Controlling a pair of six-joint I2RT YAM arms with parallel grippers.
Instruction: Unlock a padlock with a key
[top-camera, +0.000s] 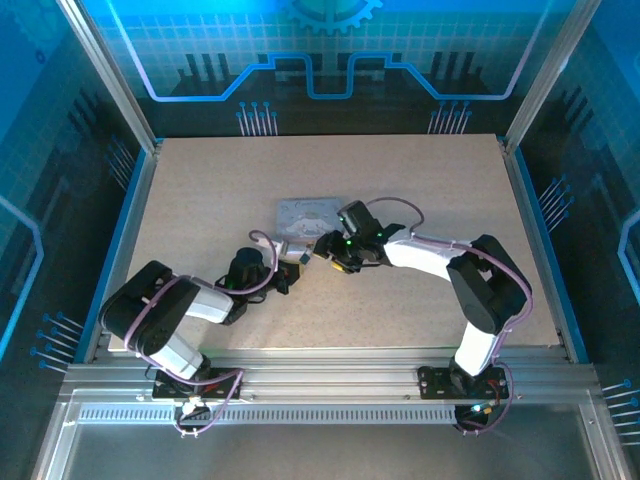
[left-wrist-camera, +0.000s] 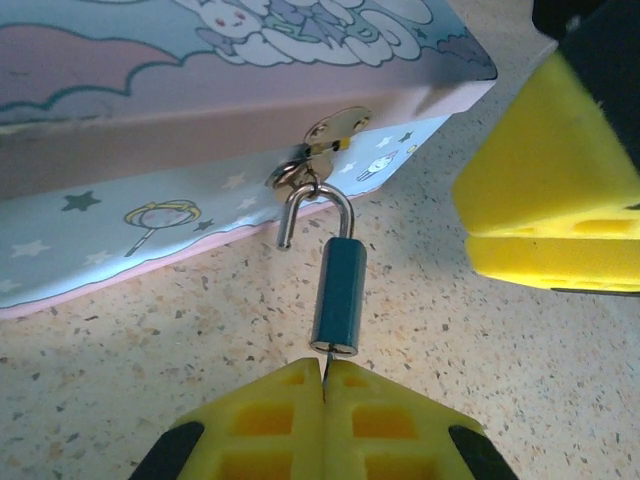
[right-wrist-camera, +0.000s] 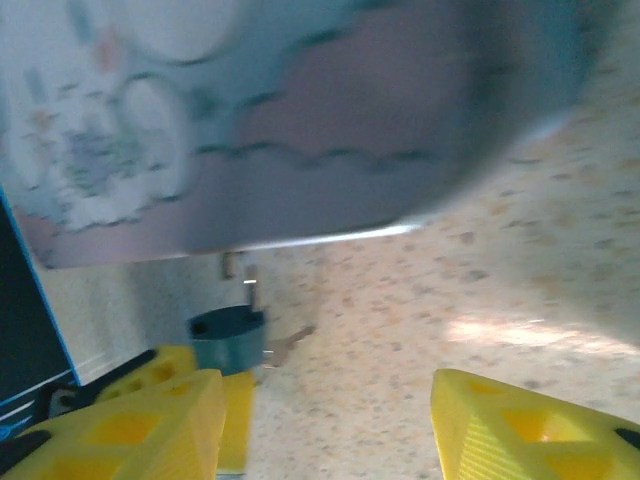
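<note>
The open shackle hooks through the hasp while my left gripper holds only the key. My right gripper will grab the padlock's body (left-wrist-camera: 339, 292) and unhook it.
The padlock (left-wrist-camera: 338, 295), a small dark blue-grey cylinder, hangs by its shackle (left-wrist-camera: 318, 205) from the brass hasp (left-wrist-camera: 335, 130) on the front of the cartoon-print tin (left-wrist-camera: 150, 215). The shackle's left leg ends free, outside the body. My left gripper (left-wrist-camera: 325, 385) is shut on the key (left-wrist-camera: 325, 365), a thin dark sliver whose tip sits in the padlock's bottom face. My right gripper (right-wrist-camera: 330, 425) stands open just right of the padlock (right-wrist-camera: 228, 340), with nothing between its fingers. Seen from above, both grippers (top-camera: 293, 260) (top-camera: 328, 252) meet at the tin's near edge (top-camera: 310, 215).
One yellow finger (left-wrist-camera: 550, 200) of the right gripper stands close to the right of the padlock. The tin lies near the middle of the speckled tabletop (top-camera: 420, 180). Metal frame posts and blue walls close in the table on all sides.
</note>
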